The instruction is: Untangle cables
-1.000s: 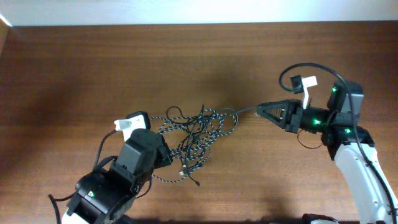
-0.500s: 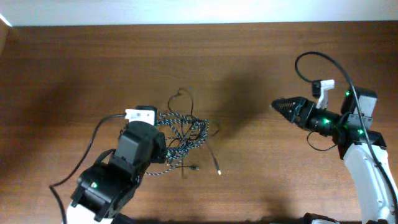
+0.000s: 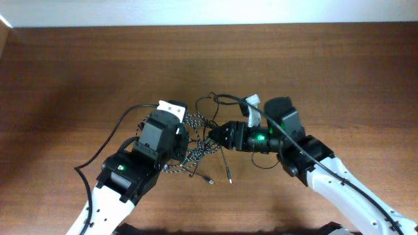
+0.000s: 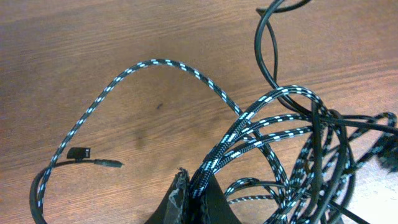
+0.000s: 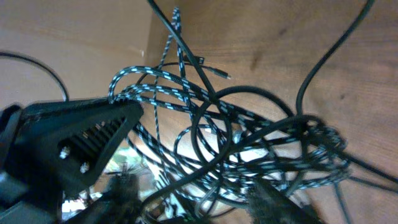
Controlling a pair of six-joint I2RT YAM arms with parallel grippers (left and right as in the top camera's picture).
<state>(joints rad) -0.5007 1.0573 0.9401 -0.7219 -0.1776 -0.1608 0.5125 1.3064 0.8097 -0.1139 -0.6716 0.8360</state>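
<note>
I need to let go of the braided black-and-white cable with my left gripper on the wood [image 3: 138, 160] under that gripper's black wrist.
The cables lie as one tangle [image 3: 199, 149] at mid-table between my two arms. My left gripper [image 3: 185, 140] is shut on a strand of the braided black-and-white cable [image 4: 168, 63], which runs out from between its tips [image 4: 196, 186]. The thin plain black cable [image 4: 268, 43] loops through the same knot, and a small plug [image 4: 99, 163] rests on the wood. My right gripper [image 3: 219, 135] points left into the tangle. Its fingers [image 5: 121, 193] stand apart with braided [image 5: 165, 93] and black strands crossing the gap, none clamped. Two loose plug ends [image 3: 230, 179] trail toward the front.
Thick black leads [image 3: 225, 98] arc from the left arm [image 3: 124, 124] and over the right wrist. The wooden table [image 3: 78, 72] ends at a white wall along the back. The left gripper's black body [image 5: 74, 146] fills the right wrist view's left side.
My right gripper let go of the strand it was pulling, drew away right, then came back left into the tangle with its fingers apart. The left arm carried the bunched tangle up and right.
</note>
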